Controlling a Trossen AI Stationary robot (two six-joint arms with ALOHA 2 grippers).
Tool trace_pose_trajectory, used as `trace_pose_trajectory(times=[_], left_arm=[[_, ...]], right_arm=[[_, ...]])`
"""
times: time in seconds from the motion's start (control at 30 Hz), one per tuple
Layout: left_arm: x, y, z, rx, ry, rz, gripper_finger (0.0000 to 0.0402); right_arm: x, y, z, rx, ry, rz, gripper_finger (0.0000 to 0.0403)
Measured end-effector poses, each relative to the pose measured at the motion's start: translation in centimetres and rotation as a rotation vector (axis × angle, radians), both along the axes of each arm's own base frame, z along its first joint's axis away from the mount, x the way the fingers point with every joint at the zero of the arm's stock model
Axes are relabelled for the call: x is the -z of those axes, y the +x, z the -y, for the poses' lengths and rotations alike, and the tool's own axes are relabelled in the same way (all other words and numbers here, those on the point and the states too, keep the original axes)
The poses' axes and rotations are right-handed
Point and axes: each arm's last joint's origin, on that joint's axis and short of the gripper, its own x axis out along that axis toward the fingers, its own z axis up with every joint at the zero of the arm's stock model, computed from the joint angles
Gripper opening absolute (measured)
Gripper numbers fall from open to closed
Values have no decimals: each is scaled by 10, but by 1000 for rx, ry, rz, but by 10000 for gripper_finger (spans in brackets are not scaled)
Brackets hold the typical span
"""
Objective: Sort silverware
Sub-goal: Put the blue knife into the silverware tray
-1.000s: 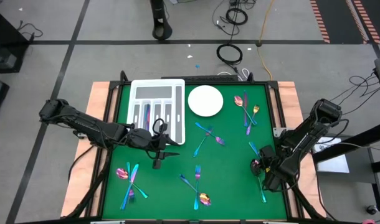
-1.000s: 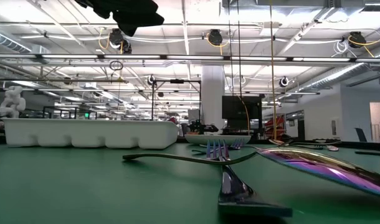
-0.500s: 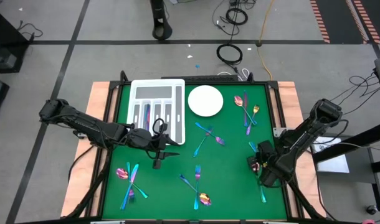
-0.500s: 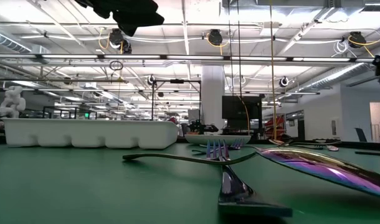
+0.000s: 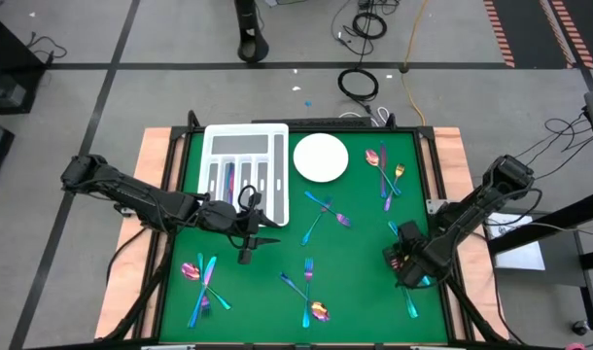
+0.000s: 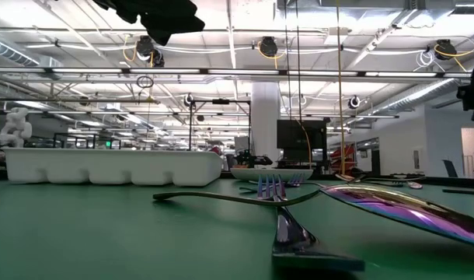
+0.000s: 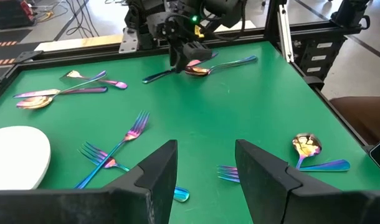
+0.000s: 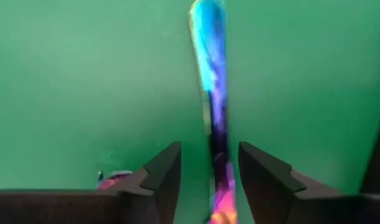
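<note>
I should open my right gripper, which hovers over the handle's narrow part beside the spoon, then move along and take the handle by its wide loose end point(image 5: 392, 226).
The silverware lies in loose groups on the green mat: at the far right point(image 5: 385, 170), in the middle point(image 5: 326, 210), near the front point(image 5: 307, 295) and at the near left point(image 5: 201, 284). My right gripper point(image 5: 405, 264) hangs over a group near the right edge, pointing steeply down. It is open, with one finger on either side of an iridescent handle point(image 8: 212, 74) that lies flat on the mat; I see no touch. My left gripper point(image 7: 205, 155) waits open above the mat point(image 5: 256, 243), just in front of the white tray point(image 5: 246, 146).
The tray at the far left holds a few pieces in its grey slots point(image 5: 230, 180). A round white plate point(image 5: 321, 157) sits beside it. A spoon point(image 7: 199, 70) and another piece point(image 7: 156, 76) lie by my right gripper point(image 7: 180, 59). Wooden borders flank the mat.
My right gripper has swung a little toward the table's left and far side, staying low over the pieces by the right edge. In the low view its arm has come into the picture at the right edge. The silverware lies as before.
</note>
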Motion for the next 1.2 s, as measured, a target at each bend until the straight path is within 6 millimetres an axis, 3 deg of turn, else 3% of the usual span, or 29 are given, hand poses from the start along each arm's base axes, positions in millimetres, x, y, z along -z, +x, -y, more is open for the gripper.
trace_pose_trajectory(times=[0.43, 0.73, 0.9, 1.2], left_arm=[[0, 0, 0, 1, 3, 0, 164], [0, 0, 0, -1, -2, -4, 164], [0, 0, 0, 1, -3, -5, 164], [0, 0, 0, 2, -4, 0, 164]], right_arm=[[1, -11, -14, 2, 114, -70, 131], [16, -15, -17, -5, 117, -27, 48], [9, -16, -19, -3, 99, -42, 9], [-2, -16, -18, -8, 59, -47, 2]])
